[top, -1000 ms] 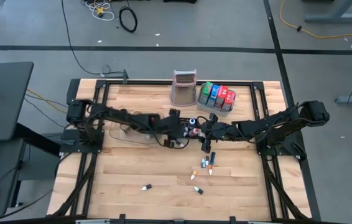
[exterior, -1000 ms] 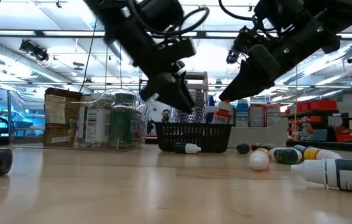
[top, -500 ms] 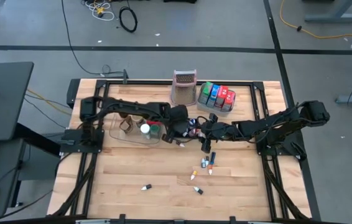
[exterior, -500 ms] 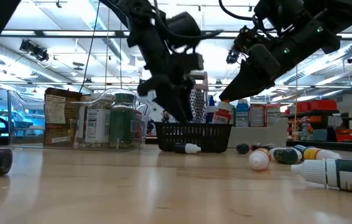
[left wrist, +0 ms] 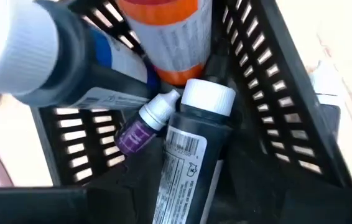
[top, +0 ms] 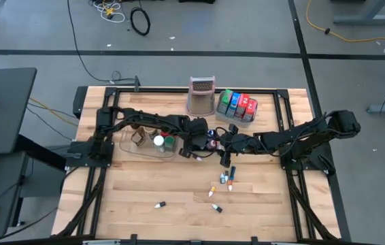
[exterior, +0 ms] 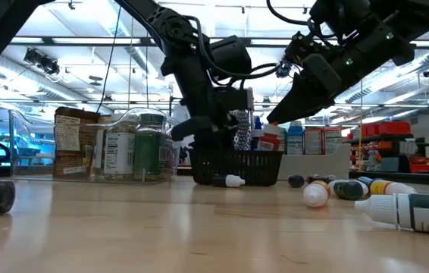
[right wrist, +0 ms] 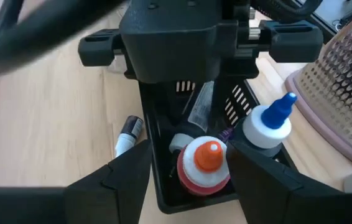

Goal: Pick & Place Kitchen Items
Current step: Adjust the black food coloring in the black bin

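Next, my right gripper closes on the white-capped end (top: 206, 144) (right wrist: 180, 141) of the black bottle, because my left gripper is holding that bottle's body and will pass it over.
My left gripper (top: 201, 141) (exterior: 214, 140) reaches down into the black mesh basket (exterior: 237, 168) (left wrist: 275, 106) at the table's middle, shut on a black bottle with a white cap (left wrist: 191, 155). In the basket lie an orange-labelled bottle (left wrist: 170, 37), a blue-labelled one (left wrist: 51, 56) and a tiny purple one (left wrist: 138, 127). My right gripper (top: 225, 145) (right wrist: 191, 186) hangs open just right of the basket, above its rim, touching nothing. Several small colour-capped bottles (top: 223, 178) lie on their sides on the wood nearer the front edge. My left gripper has the black bottle's body (left wrist: 185, 186) between its two fingers. The bottle lies along the fingers, and its white cap (left wrist: 208, 99) sticks out beyond them. The fingers come from above, slanting down into the basket. The cap end is down among the other bottles.
A clear tub of jars (top: 148, 141) (exterior: 116, 144) stands left of the basket. The silvery grater (top: 202, 95) and a tray of red, blue and green packets (top: 239, 105) stand at the far edge. One bottle (exterior: 230, 180) lies against the basket's front; others (top: 160, 204) are scattered near the front.
My left gripper has moved almost straight down, going empty into the basket, where the white-capped bottle already lay. Its arm has stretched out, uncovering the clear tub in the high view.
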Controlling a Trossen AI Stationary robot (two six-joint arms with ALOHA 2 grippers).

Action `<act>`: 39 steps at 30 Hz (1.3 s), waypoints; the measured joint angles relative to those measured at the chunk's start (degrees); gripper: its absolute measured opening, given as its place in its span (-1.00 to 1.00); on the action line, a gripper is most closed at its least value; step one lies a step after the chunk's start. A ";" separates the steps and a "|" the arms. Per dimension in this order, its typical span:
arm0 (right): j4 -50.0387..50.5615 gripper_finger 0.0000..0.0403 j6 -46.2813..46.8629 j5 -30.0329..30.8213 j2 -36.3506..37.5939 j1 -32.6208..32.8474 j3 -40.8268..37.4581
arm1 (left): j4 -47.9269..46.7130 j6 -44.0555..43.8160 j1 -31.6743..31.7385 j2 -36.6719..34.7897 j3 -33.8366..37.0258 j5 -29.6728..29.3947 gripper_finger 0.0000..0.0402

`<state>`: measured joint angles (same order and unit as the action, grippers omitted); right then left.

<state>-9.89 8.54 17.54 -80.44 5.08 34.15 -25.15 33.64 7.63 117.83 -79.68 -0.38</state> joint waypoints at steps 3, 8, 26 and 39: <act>0.04 0.09 -0.01 0.00 0.00 0.00 0.00 | -0.05 0.24 0.35 0.14 0.02 0.04 -0.08; -0.08 0.09 -0.01 -0.02 0.00 0.02 0.00 | -1.28 0.27 1.14 0.24 0.01 0.75 -0.08; -0.10 0.09 -0.01 -0.13 -0.04 0.02 -0.07 | -2.77 -6.47 -0.69 -6.50 0.50 -0.07 -0.26; -1.35 0.09 -1.56 -0.26 -0.09 0.02 -0.11 | -2.73 -8.01 -2.18 -13.60 0.37 -0.53 -0.26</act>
<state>-11.23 6.98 17.28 -80.53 5.10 34.04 -27.88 25.63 5.45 104.23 -79.31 -0.91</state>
